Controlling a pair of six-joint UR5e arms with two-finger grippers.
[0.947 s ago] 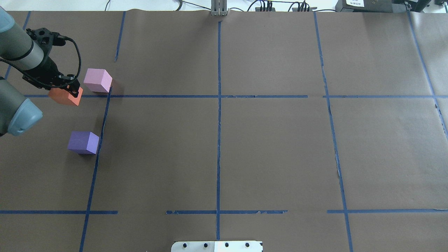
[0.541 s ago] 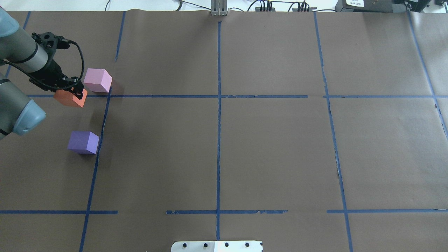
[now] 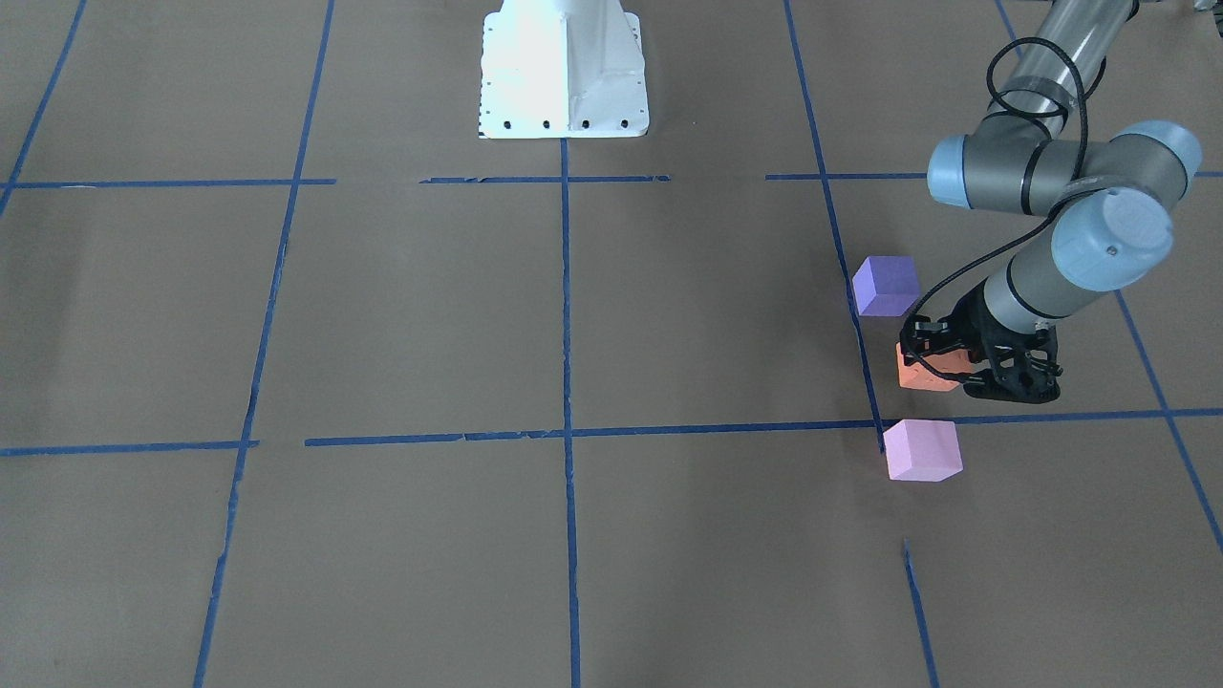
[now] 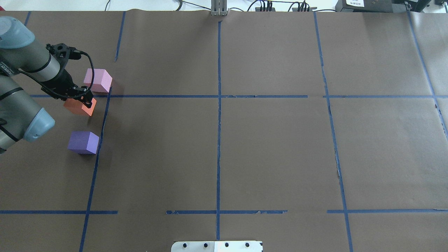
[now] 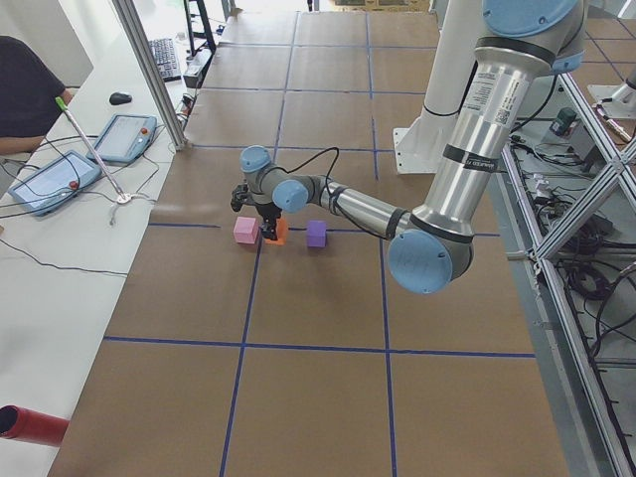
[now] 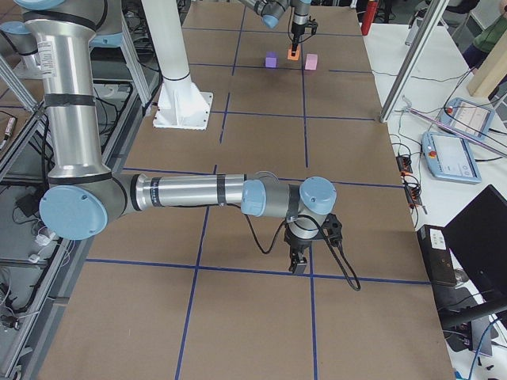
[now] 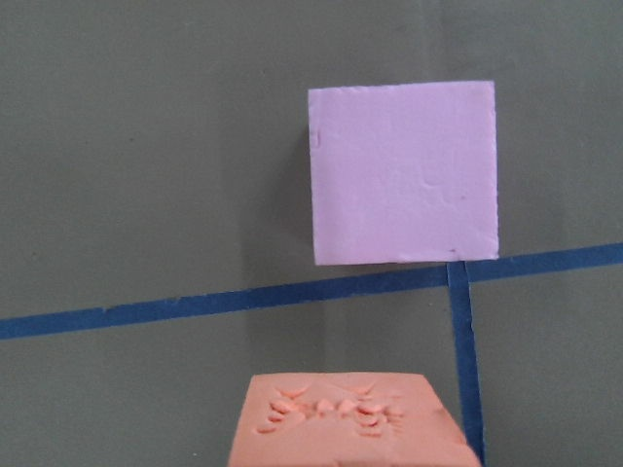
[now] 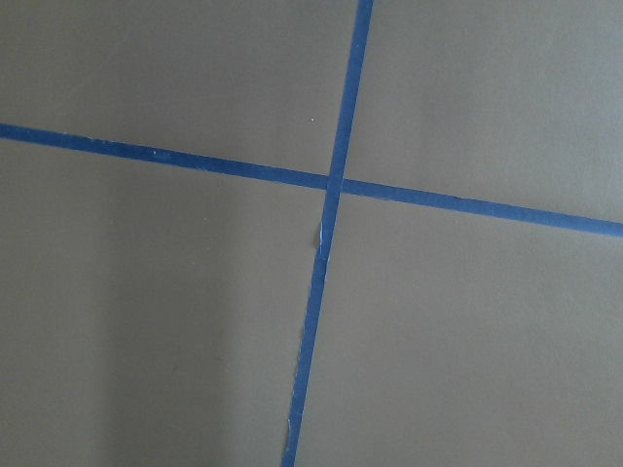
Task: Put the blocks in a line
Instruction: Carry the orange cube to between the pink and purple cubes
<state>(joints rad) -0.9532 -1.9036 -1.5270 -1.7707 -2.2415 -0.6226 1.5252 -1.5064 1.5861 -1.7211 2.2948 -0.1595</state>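
Observation:
Next, my left gripper releases the orange block on the table [image 3: 909, 373] [image 7: 413, 414] between the purple block and the pink block.
My left gripper [image 4: 83, 99] is shut on the orange block [image 4: 77, 107], whose scuffed side face shows in the left wrist view [image 7: 346, 423]. The orange block hangs low over the brown paper, between the pink-lilac block [image 4: 98, 80] farther from me and the violet-purple block [image 4: 83, 142] nearer to me. In the front view the orange block [image 3: 923, 376] sits between the purple one [image 3: 886, 285] and the pink one [image 3: 922, 449]. The pink block [image 7: 403, 172] rests just beyond a blue tape line. My right gripper [image 6: 299, 265] hovers low over a tape crossing far from the blocks; I cannot tell whether it is open or shut.
Blue tape lines [image 4: 218, 105] divide the brown paper into squares. The white robot base plate [image 3: 564, 86] stands at my edge of the table. A side desk with tablets [image 5: 60, 179] and a person lies beyond the far edge.
My left gripper has carried the orange block to the right and toward me, from beside the pink block into the gap between the pink and purple blocks.

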